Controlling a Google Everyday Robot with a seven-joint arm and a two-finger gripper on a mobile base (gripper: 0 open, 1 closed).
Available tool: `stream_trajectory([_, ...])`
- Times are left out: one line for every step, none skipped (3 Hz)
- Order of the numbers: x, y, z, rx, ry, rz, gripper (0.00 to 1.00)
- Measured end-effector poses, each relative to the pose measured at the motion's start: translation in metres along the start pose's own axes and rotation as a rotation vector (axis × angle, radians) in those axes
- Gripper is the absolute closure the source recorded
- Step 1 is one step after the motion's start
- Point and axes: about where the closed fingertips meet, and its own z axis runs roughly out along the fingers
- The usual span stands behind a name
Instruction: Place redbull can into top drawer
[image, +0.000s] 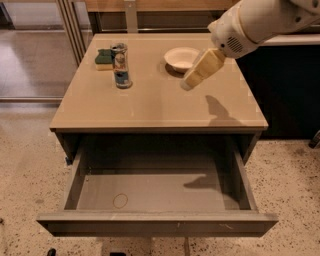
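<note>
Next, the gripper moves to the redbull can beside the sponge and closes around the middle of the can's body (121, 65).
The redbull can (120, 66) stands upright on the tan table top (155, 105), at the back left, right beside a green-and-yellow sponge. The top drawer (156, 223) is pulled out wide below the table's front edge; its grey floor holds nothing but a faint ring mark (120, 201). My gripper (189, 83), cream coloured on a white arm, hangs above the table's middle right, just in front of the bowl. It is well to the right of the can and holds nothing.
A white bowl (181, 57) sits at the back centre-right of the table. The sponge (104, 59) lies to the left of the can. A dark cabinet (285, 90) stands to the right of the table, and speckled floor lies around it.
</note>
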Motion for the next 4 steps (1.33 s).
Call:
stream_trajectory([-0.04,-0.012,0.036,0.015,-0.137,-0.007,0.0])
stream_trajectory([-0.082,-0.013,0.08,-0.025,-0.26,-0.013,0.0])
stream_trajectory([-0.104,-0.001,0.114,-0.094,-0.293,-0.03,0.0])
stream_trajectory([-0.104,-0.001,0.114,-0.094,-0.293,-0.03,0.0])
